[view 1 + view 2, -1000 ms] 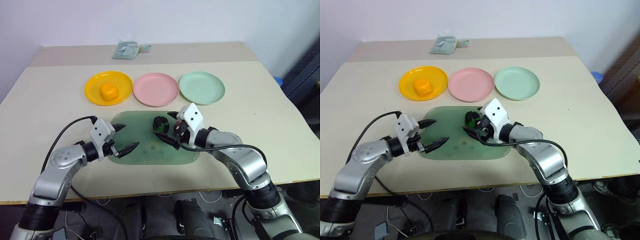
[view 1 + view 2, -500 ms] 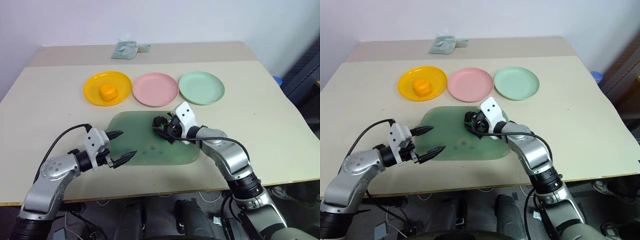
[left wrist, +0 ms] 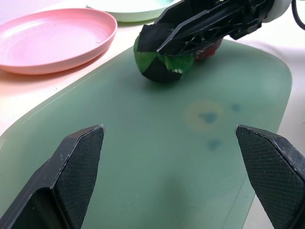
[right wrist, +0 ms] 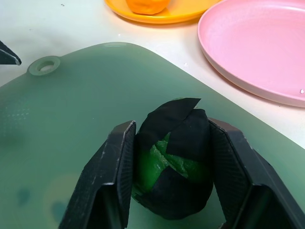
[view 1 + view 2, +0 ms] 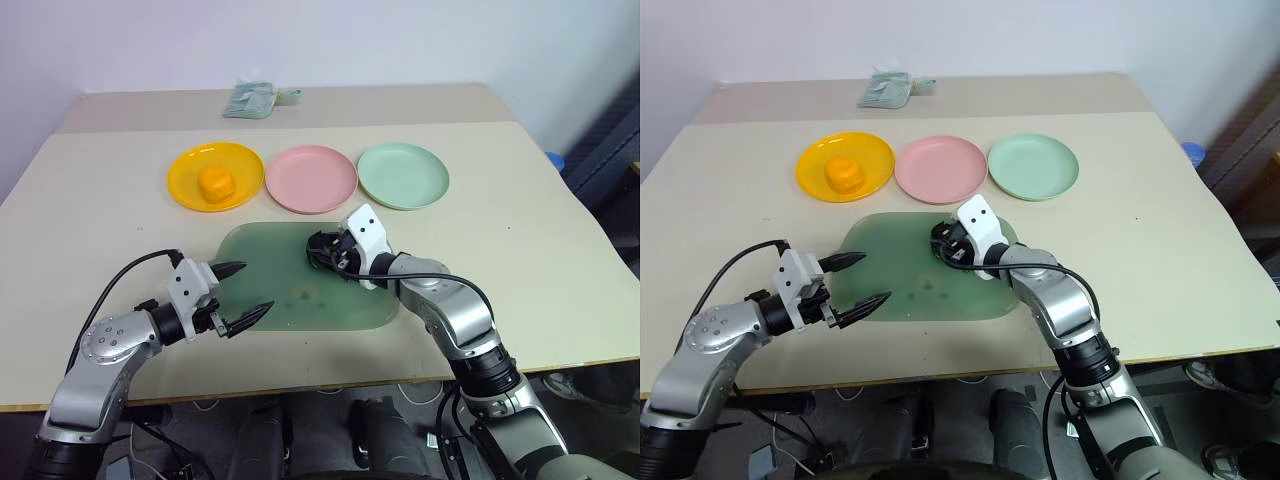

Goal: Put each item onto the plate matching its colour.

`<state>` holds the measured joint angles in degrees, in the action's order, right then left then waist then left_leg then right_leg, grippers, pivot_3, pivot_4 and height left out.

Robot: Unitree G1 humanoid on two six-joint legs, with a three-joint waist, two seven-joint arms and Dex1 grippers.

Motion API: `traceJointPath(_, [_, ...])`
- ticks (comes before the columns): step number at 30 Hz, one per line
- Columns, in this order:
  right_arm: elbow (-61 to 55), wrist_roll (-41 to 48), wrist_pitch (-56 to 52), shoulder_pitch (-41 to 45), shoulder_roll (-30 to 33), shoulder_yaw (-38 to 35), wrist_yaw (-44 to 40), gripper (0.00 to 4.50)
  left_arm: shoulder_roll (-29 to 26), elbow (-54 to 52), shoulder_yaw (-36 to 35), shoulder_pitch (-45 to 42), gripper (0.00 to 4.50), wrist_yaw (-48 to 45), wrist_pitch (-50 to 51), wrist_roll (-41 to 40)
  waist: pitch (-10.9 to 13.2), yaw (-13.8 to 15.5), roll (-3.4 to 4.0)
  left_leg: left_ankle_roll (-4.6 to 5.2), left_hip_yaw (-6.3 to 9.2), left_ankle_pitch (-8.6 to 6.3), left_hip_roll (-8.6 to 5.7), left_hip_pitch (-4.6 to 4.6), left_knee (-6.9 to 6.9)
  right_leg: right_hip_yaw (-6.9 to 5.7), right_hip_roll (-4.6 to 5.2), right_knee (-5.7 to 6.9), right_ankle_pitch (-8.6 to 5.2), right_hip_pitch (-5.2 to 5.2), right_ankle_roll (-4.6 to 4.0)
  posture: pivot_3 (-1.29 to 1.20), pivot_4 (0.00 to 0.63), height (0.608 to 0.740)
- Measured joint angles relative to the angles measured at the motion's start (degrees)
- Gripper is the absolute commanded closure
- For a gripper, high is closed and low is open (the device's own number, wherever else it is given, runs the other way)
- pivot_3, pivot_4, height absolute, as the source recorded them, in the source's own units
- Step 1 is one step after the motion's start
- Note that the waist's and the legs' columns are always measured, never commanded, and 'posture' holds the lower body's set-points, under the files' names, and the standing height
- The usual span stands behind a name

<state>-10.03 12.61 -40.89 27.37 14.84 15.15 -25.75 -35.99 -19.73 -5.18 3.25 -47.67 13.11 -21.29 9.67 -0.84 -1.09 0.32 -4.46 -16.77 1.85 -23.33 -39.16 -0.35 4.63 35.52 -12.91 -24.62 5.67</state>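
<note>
Next, my right gripper lets go of the dark green and black item on the near half of the pale mint green plate [image 5: 400, 190].
My right gripper [image 5: 323, 250] is shut on the dark green and black item [image 4: 172, 152], which rests on the translucent green board [image 5: 270, 295]. Both fingers [image 4: 112, 186] press its sides. The maroon red item [image 3: 209, 47] lies just to the right of it on the board, mostly hidden. My left gripper [image 5: 256, 288] stands open over the board's left end, empty. The orange-yellow item [image 5: 215, 184] sits on the yellow plate [image 5: 185, 165]. The pink plate [image 5: 311, 180] and the pale mint green plate [image 5: 403, 176] stand bare beside it.
A crumpled pale green bag [image 5: 255, 99] lies at the table's far edge. The three plates stand in a row just beyond the board. Bare tabletop lies to the left and right of the board.
The right gripper's fingers, open around the dark green item before, have closed onto it. The left gripper is still open but has moved a little toward the table's front edge.
</note>
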Motion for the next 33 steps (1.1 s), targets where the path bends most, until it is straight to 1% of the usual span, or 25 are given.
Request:
traceJointPath(4, [-0.4, 0.3, -0.9, 1.5, 0.0, -1.6, 0.0, 2.29, 0.3, 0.0, 0.0, 0.0, 0.0, 0.4, 0.0, 0.1, 0.0, 0.0, 0.02, 0.0, 0.0, 0.0, 0.0, -0.01, 0.0, 0.0, 0.0, 0.0, 0.0, -0.02, 0.0, 0.0, 0.15, 0.74])
traceJointPath(8, [-0.6, 2.1, -2.6, 7.6, -0.2, -6.7, 0.7, 2.29, 0.8, 0.0, 0.0, -0.1, 0.0, 0.6, 0.0, 0.0, 0.0, -0.1, 0.04, 0.0, 0.01, 0.0, 0.01, -0.02, 0.02, 0.0, 0.0, 0.01, 0.0, -0.04, 0.0, 0.0, 0.15, 0.74])
traceJointPath(11, [2.2, 2.3, -2.2, 12.1, -0.1, -10.3, 1.9, 2.29, 1.5, 0.0, 0.1, -0.2, 0.0, 0.9, 0.0, 0.0, 0.0, 0.0, 0.04, 0.0, -0.01, 0.0, 0.0, -0.03, 0.02, 0.0, 0.0, 0.0, 0.01, -0.04, 0.01, 0.0, 0.15, 0.74])
traceJointPath(13, [6.3, 1.8, -1.1, 14.3, 0.1, -12.7, 3.2, 2.29, 2.3, 0.0, 0.4, -0.7, 0.0, 1.4, 0.0, 0.0, 0.0, 0.1, 0.04, 0.0, -0.01, 0.0, -0.01, -0.03, 0.02, 0.0, 0.01, -0.01, 0.0, -0.04, 0.0, 0.0, 0.15, 0.74])
traceJointPath(15, [10.1, 0.8, 0.4, 15.2, 0.7, -13.3, 3.9, 2.29, 2.7, 0.0, 0.7, -1.1, 0.0, 1.7, 0.0, 0.1, 0.0, 0.0, 0.05, 0.0, -0.02, 0.0, -0.02, -0.03, 0.02, 0.0, 0.01, -0.01, 0.0, -0.04, 0.0, 0.0, 0.15, 0.74])
traceJointPath(19, [22.4, -1.8, 5.9, 18.2, 2.5, -13.9, 4.0, 2.29, 3.7, 0.0, 2.2, -1.9, 0.0, 2.4, 0.1, 0.3, 0.1, -0.3, 0.11, 0.0, -0.06, 0.0, -0.05, -0.04, 0.04, 0.0, -0.01, -0.01, 0.01, -0.05, 0.02, 0.0, 0.15, 0.74])
traceJointPath(26, [41.6, -4.3, 17.2, 25.0, 2.5, -15.3, 5.5, 2.29, 4.8, -2.0, 4.3, -4.5, 0.0, 4.2, 3.0, 0.0, 0.1, -0.4, 0.15, 0.0, -0.08, 0.0, -0.06, -0.04, 0.06, 0.01, -0.04, -0.01, 0.11, -0.06, 0.19, 0.0, 0.15, 0.74])
traceJointPath(33, [58.4, -5.2, 24.6, 30.5, 2.2, -17.9, 7.9, 2.29, 5.0, -5.5, 5.4, -4.9, 0.0, 5.5, 6.7, -0.7, 0.1, -0.3, 0.17, 0.0, -0.07, 0.0, -0.04, -0.05, 0.06, 0.02, -0.04, -0.02, 0.1, -0.06, 0.17, 0.0, 0.15, 0.74])
